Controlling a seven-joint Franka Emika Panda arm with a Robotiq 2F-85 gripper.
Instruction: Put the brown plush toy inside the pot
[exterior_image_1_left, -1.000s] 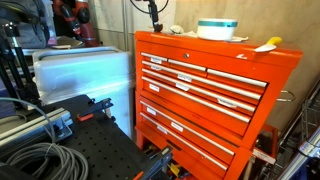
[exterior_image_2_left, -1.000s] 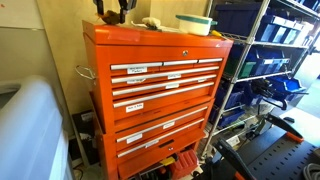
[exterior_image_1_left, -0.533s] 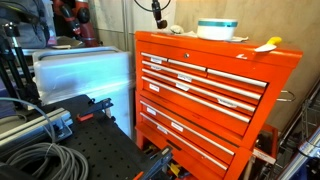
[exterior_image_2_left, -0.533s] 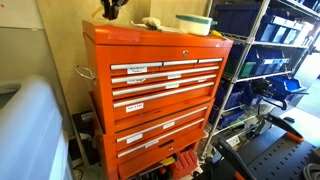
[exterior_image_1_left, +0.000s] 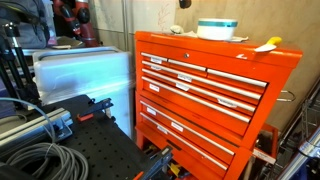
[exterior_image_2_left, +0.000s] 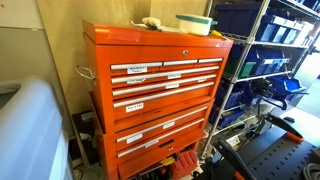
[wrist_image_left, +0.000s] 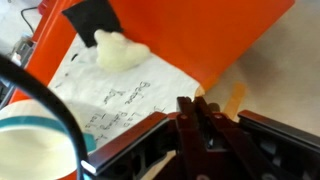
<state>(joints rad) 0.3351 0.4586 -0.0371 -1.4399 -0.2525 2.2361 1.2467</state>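
Note:
My gripper will release the brown plush toy on the bottom of the teal-banded pot (exterior_image_1_left: 214, 30) (wrist_image_left: 32, 154), which is on top of the orange chest.
In the wrist view my gripper (wrist_image_left: 200, 118) is shut, high above the orange chest top (wrist_image_left: 190, 30). The fingers are closed on the brown plush toy, which can hardly be seen between them. The pot (wrist_image_left: 30, 150), white with a teal band, lies below at the lower left. It stands on the chest in both exterior views (exterior_image_1_left: 217, 29) (exterior_image_2_left: 195, 23). Of the gripper, only a dark tip (exterior_image_1_left: 183, 3) shows at the top edge of an exterior view.
A whitish-grey object (wrist_image_left: 121, 50) (exterior_image_1_left: 176, 29) (exterior_image_2_left: 150, 22) lies on the chest top near a handwritten paper (wrist_image_left: 110, 95). A yellow flat item (exterior_image_1_left: 268, 44) rests near one end of the tool chest (exterior_image_1_left: 200, 80). Wire shelving (exterior_image_2_left: 265, 60) stands beside it.
The gripper closed down at the chest top near the whitish object, then rose almost out of both exterior views. No brown lump is left on the chest.

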